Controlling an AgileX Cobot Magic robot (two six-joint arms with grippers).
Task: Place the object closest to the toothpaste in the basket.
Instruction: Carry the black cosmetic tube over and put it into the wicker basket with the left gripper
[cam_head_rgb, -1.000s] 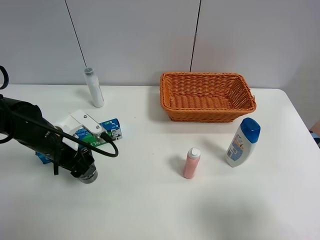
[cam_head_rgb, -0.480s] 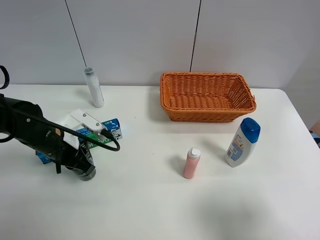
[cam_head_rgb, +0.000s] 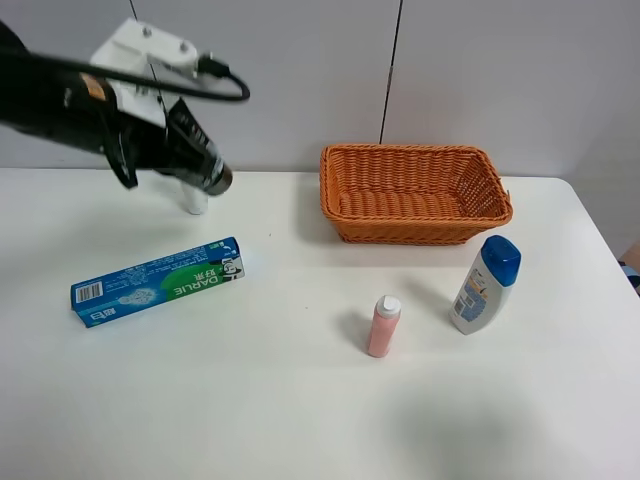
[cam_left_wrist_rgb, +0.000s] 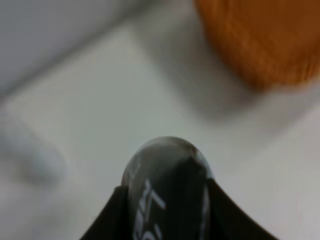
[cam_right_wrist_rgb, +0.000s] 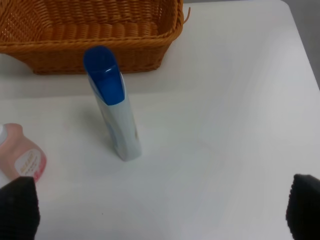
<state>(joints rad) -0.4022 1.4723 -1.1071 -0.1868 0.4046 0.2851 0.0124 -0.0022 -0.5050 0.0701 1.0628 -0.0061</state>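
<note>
Next, I release the dark grey bottle with my left gripper inside the orange wicker basket (cam_head_rgb: 403, 206), close along the basket's front side.
My left gripper (cam_head_rgb: 205, 165) is shut on a dark grey bottle (cam_head_rgb: 215, 178) and holds it high above the table's back left, left of the orange wicker basket (cam_head_rgb: 415, 190). The left wrist view shows the bottle's rounded end (cam_left_wrist_rgb: 167, 180) between the fingers, with the basket (cam_left_wrist_rgb: 260, 40) blurred beyond. The green-blue toothpaste box (cam_head_rgb: 158, 281) lies flat on the table below and in front of the gripper. My right gripper (cam_right_wrist_rgb: 160, 207) is open and empty, out of the exterior view.
A white bottle (cam_head_rgb: 195, 203) stands at the back left, mostly hidden behind my left arm. A pink bottle (cam_head_rgb: 383, 326) and a white bottle with a blue cap (cam_head_rgb: 486, 284) stand in front of the basket; both show in the right wrist view (cam_right_wrist_rgb: 20, 160) (cam_right_wrist_rgb: 114, 105).
My left gripper has risen from the table beside the toothpaste box and swung back and right with the dark bottle in it. The toothpaste box is now fully uncovered.
</note>
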